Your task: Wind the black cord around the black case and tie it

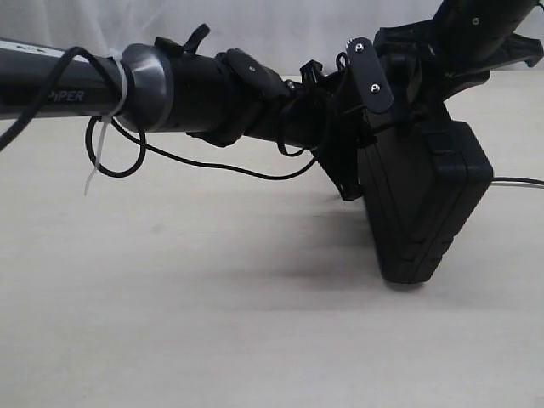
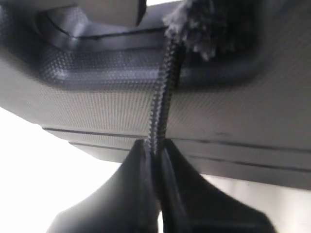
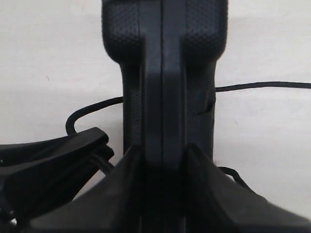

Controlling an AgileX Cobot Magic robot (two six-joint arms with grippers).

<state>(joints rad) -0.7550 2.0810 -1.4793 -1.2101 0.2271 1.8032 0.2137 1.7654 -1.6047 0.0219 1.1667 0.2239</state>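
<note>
The robot's right gripper needs to lower the black case, now tilted on one lower corner, down onto the table [image 1: 357, 195] before releasing it.
The black case [image 1: 425, 212] stands tilted on one lower corner on the table. My right gripper [image 1: 408, 81] comes down from the upper right and is shut on the handle at the case's top edge; in the right wrist view its fingers [image 3: 121, 184] press both sides of this narrow handle [image 3: 163, 73]. My left gripper [image 1: 344, 174] reaches in from the left against the case's side. It is shut on the black cord [image 2: 163, 97], which runs taut across the case [image 2: 97, 107] to a frayed knot [image 2: 194, 29]. More of the cord [image 3: 262, 86] lies on the table beyond the case [image 1: 518, 181].
The left arm spans the upper left of the exterior view, with a smooth black cable loop [image 1: 115, 166] and white zip tie [image 1: 95, 157] hanging below it. The pale table [image 1: 212, 323] stretches in front. The left gripper's body [image 3: 48, 165] sits close beside the right fingers.
</note>
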